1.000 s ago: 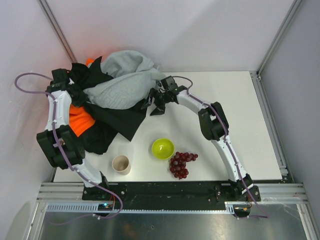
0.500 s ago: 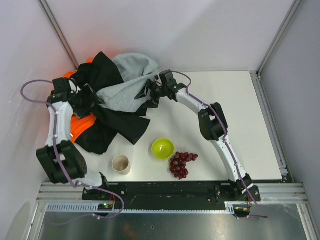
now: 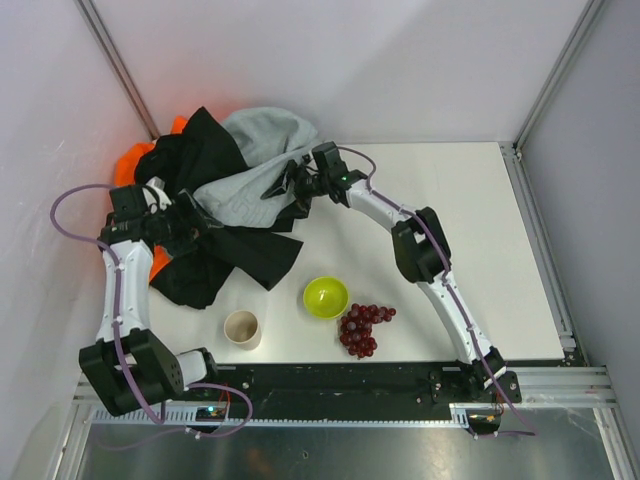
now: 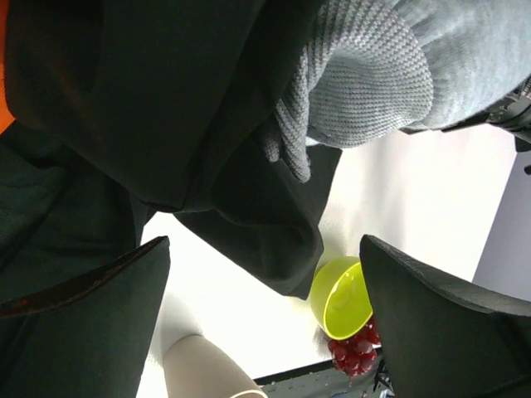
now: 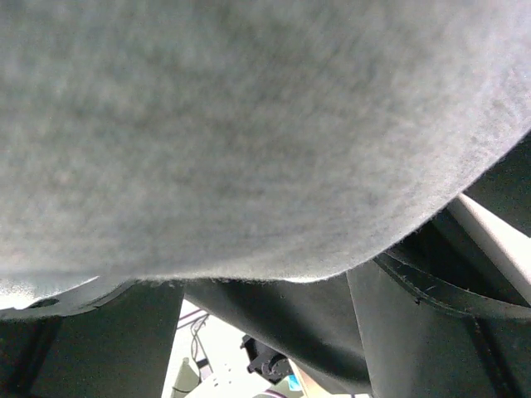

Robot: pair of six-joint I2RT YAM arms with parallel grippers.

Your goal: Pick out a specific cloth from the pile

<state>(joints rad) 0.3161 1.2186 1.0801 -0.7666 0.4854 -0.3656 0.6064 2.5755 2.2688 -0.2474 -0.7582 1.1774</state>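
Note:
The robot's left gripper should next move to the black garment's middle [image 3: 219,233] [image 4: 199,157], between the orange garment and the near end of the grey sweatshirt, and close there.
The pile [image 3: 215,205] of orange, light grey and black garments fills the table's far left corner. One black spread [image 3: 200,150] drapes over the pile's top. Another black spread [image 3: 245,255] lies flat at the pile's front. I cannot tell which is the cloth. My left gripper [image 3: 190,228] hovers open at the pile's left front; in the left wrist view its fingers [image 4: 83,332] stand wide with nothing between them, and black fabric [image 4: 191,124] lies ahead. My right gripper [image 3: 283,187] is open at the grey sweatshirt's [image 5: 249,124] right edge, tips against it.
A green bowl [image 3: 326,296] stands near the table's middle front. Red grapes [image 3: 362,327] lie to its right and a beige cup [image 3: 242,328] to its left. White walls close in behind and left of the pile.
My left gripper has opened, let go of the black fabric and drawn back toward the front. That fabric now drapes over the grey sweatshirt. My right gripper has pushed left into the sweatshirt's edge.

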